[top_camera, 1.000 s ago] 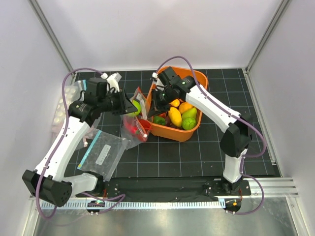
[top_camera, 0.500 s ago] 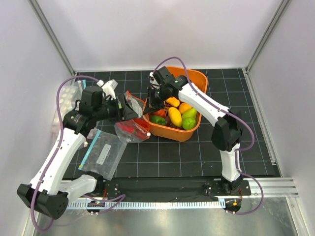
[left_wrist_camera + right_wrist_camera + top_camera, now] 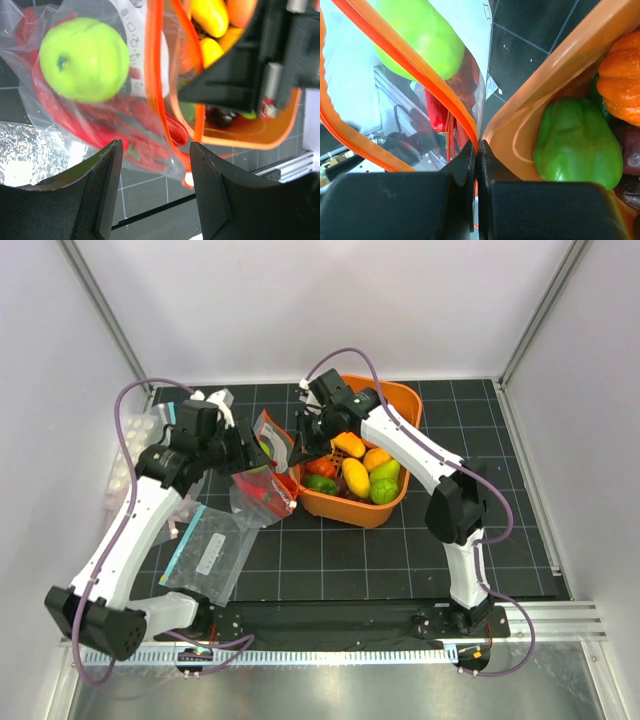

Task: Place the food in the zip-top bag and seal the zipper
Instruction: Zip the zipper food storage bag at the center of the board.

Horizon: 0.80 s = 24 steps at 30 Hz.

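I can see the red lobster's end and feelers lying across the parted zipper, so next I take the zipper higher up [image 3: 155,50] with my left gripper and lift the bag before sealing.
The clear zip-top bag [image 3: 262,483] hangs just left of the orange bin, its mouth held up. Inside it, the left wrist view shows the round light-green fruit [image 3: 84,59] and the red lobster [image 3: 117,117]. Both also show in the right wrist view, the fruit [image 3: 422,35] above the lobster [image 3: 439,111]. The red-orange zipper [image 3: 155,75] is parted into two strips. My right gripper [image 3: 477,147] is shut on one zipper strip [image 3: 425,75], against the bin wall. My left gripper [image 3: 155,200] is open and empty, just off the bag's upper left edge.
The orange bin [image 3: 400,400] holds yellow, orange and green toy produce, among them a green pepper [image 3: 577,145]. A flat clear bag with a teal strip [image 3: 205,555] lies front left. A clear bag of pale things lies by the left wall.
The green fruit at my left gripper's tip a second ago now lies inside the bag. My left gripper has let go and stands open. My right gripper has shifted left with the zipper strip.
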Motion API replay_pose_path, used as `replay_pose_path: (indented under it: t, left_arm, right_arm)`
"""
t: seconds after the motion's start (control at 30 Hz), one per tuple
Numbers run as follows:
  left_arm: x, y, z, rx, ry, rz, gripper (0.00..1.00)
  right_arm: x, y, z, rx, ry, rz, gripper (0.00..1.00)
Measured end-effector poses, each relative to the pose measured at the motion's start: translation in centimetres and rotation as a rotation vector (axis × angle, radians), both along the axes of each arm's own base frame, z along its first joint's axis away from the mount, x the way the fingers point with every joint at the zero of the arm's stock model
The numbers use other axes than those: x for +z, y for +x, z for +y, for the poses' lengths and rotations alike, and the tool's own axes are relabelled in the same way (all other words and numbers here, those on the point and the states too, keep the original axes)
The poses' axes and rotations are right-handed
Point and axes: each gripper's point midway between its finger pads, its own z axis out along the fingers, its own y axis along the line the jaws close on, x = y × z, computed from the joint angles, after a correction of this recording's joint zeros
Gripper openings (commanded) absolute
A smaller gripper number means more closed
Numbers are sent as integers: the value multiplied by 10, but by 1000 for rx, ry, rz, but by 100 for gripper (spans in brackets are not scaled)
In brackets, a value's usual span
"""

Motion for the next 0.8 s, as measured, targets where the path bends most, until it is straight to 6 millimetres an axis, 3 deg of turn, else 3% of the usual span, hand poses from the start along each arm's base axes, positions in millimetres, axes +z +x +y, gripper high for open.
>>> replay_pose_path:
  t: [0.07, 0.17, 0.2, 0.23, 0.27, 0.43, 0.53, 0.57, 0.7, 0.8]
  left_arm:
    - [-10, 9, -2, 5, 15, 27, 58]
    - [-24, 20, -6, 5, 27, 68, 37]
    - [-27, 24, -8, 4, 27, 78, 20]
    - [-28, 27, -11, 0, 26, 87, 14]
    - [-29, 32, -14, -8, 23, 90, 0]
    - [-24, 51, -27, -33, -2, 88, 0]
    - [-18, 55, -30, -38, -15, 75, 19]
    - [-16, 56, -31, -40, -22, 71, 30]
    - [-10, 58, -36, -48, -55, 47, 47]
    - [-9, 57, -36, -39, -74, 33, 53]
  right_arm:
    - [0, 1, 0, 9, 0, -11, 1]
    - [1, 1, 0, 23, 0, -27, 1]
    - [2, 1, 0, 28, 1, -33, 1]
    - [3, 1, 1, 35, 1, -38, 1]
    - [4, 0, 2, 43, 3, -44, 1]
    - [13, -5, 10, 94, 15, -95, 1]
    - [17, -10, 16, 120, 21, -117, 1]
    - [17, -10, 16, 125, 21, -122, 1]
    - [18, -11, 18, 135, 21, -134, 1]
    - [19, -10, 18, 136, 25, -142, 1]
